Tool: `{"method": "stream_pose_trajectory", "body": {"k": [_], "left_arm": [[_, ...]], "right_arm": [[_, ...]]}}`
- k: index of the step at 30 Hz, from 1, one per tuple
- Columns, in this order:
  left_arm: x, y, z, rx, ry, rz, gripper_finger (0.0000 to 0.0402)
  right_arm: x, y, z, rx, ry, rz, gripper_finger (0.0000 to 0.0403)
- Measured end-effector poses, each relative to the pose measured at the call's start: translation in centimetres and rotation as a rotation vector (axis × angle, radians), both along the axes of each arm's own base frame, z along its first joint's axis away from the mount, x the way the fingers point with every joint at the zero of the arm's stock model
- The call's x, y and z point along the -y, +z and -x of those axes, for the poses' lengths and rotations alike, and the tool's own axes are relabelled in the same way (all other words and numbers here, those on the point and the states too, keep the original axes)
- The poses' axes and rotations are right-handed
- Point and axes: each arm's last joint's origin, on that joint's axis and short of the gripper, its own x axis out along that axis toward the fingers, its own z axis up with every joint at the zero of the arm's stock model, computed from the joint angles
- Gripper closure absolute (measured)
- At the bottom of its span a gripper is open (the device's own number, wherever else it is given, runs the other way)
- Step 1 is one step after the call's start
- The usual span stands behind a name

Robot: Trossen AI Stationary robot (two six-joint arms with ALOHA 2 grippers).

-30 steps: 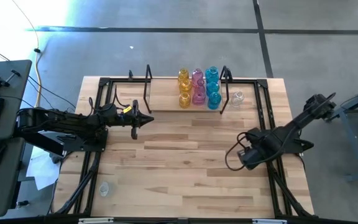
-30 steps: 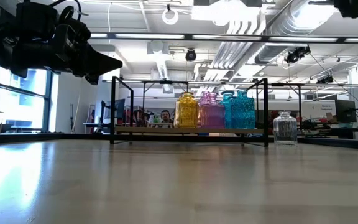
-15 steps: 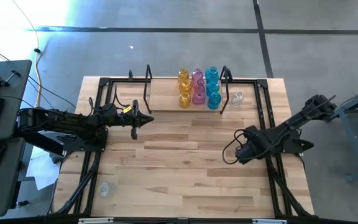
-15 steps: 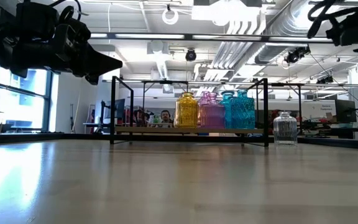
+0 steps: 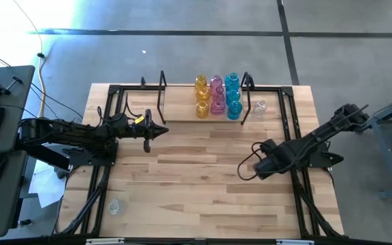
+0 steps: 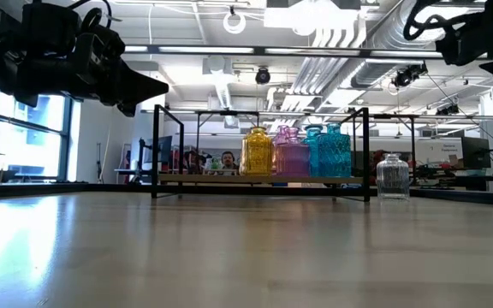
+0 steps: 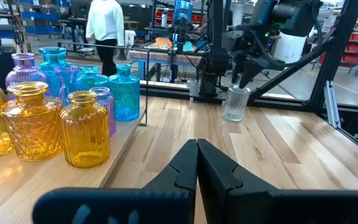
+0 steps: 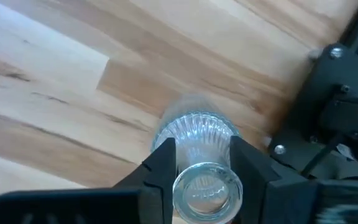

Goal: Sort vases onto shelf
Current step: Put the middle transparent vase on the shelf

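Observation:
I need to use my right gripper to release the clear vase on the bare table point(image 5: 188, 147) in front of the shelf end with the yellow vases.
Yellow, pink and cyan vases point(image 5: 216, 95) stand in three short rows on the shelf point(image 5: 175, 102) at the table's far edge; they also show in the left wrist view point(image 7: 82, 127). One clear vase point(image 5: 259, 107) stands on the table just right of the shelf. Another clear vase point(image 7: 235, 102) hangs upright above the table at mid right, with my right gripper point(image 8: 201, 149) over it, pointing down and shut on it. The high view hides this vase under the right gripper point(image 5: 257, 165). My left gripper point(image 7: 197, 146) is shut, empty and level, near the shelf's left end. My right gripper pinches the clear vase's neck point(image 8: 185, 177) between its two fingers point(image 8: 160, 165), one on each side just below the rim. The fingers come from above and point down. The vase is held upright with its base point(image 7: 234, 118) off the table.
A third clear vase point(image 5: 114, 206) stands near the table's near left corner. Black frame rods point(image 5: 295, 129) run along the table's sides, and a black base part point(image 8: 340, 112) lies close to the held vase. A person point(image 7: 107, 25) stands in the room beyond the table.
My right gripper has moved toward the table's left edge and carried the clear vase at mid right along with it. My left arm has kept still.

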Motion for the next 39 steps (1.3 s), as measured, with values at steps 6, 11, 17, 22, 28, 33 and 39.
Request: {"method": "stream_pose_trajectory", "body": {"k": [6,11,17,22,28,33,39], "left_arm": [[0.0,0.0,0.0,0.004,0.0,-0.001,0.0401],[0.0,0.0,0.0,0.004,0.0,-0.001,0.0401],[0.0,0.0,0.0,0.003,0.001,-0.002,0.0401],[0.0,0.0,0.0,0.004,0.001,-0.002,0.0401],[0.0,0.0,0.0,-0.001,0.0,-0.001,0.0401],[0.0,0.0,0.0,-0.003,0.001,-0.001,0.0401],[0.0,0.0,0.0,-0.005,0.0,-0.001,0.0401]], "right_arm": [[0.4,1.8,-1.7,0.1,0.062,-0.039,0.0312],[1.6,3.5,-4.2,0.186,0.15,-0.014,0.0312],[4.0,5.1,-10.1,0.251,0.359,0.048,0.031],[6.2,6.2,-16.2,0.277,0.573,0.106,0.0308],[8.3,6.0,-22.9,0.275,0.814,0.08,0.0308],[9.8,4.7,-26.8,0.224,0.945,0.085,0.0307],[11.2,3.4,-29.2,0.191,1.011,0.082,0.0306]]}}
